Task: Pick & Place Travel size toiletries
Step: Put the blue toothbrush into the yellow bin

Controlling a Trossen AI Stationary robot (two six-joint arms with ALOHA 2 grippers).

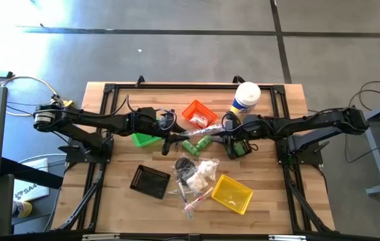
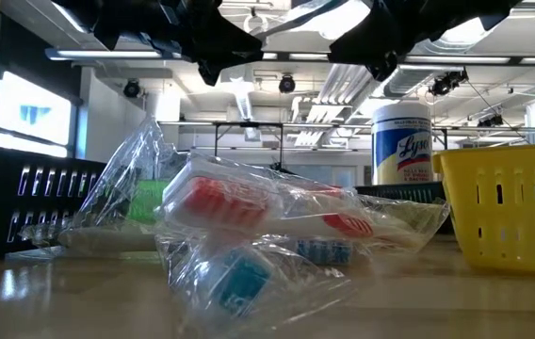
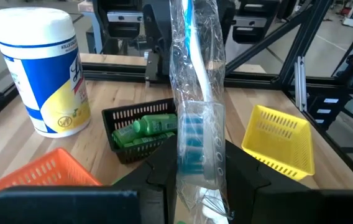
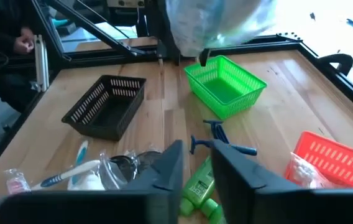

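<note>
The fingers of the robot's right gripper point down at the green mini bottles, below the wrapped toothbrush, so that gripper should tilt up and take the toothbrush's loose end [image 1: 217, 130].
My left gripper [image 3: 198, 171] is shut on a clear-wrapped blue toothbrush [image 3: 195, 74], held above the table's middle [image 1: 172, 138]. Facing it from the right, my right gripper [image 4: 195, 163] stands open with nothing between its fingers, above two green mini bottles [image 4: 198, 186] that lie on the wood [image 1: 197, 144]. A blue razor [image 4: 221, 144] lies beside them. More wrapped toothbrushes and white packets are piled [image 1: 197, 174] nearer the front edge [image 2: 267, 212]. More green bottles lie in a black bin [image 3: 142, 132]. My left gripper pinches the wrapped toothbrush between its two fingers at the bristle-head end [image 3: 192, 149], through the clear wrapper. The fingers lie about level, reaching from the table's left. The rest of the packet [image 3: 196, 56] sticks out past the fingertips toward my right gripper, clear of the table.
An orange bin [image 1: 199, 114] with a white packet and a tall canister [image 1: 245, 99] stand at the far side. Also there: a green bin [image 1: 146, 139], a second black bin [image 1: 150, 181] at front left, a yellow bin [image 1: 232, 193] at front right. A person's hand [image 4: 24, 40] shows beyond the table.
</note>
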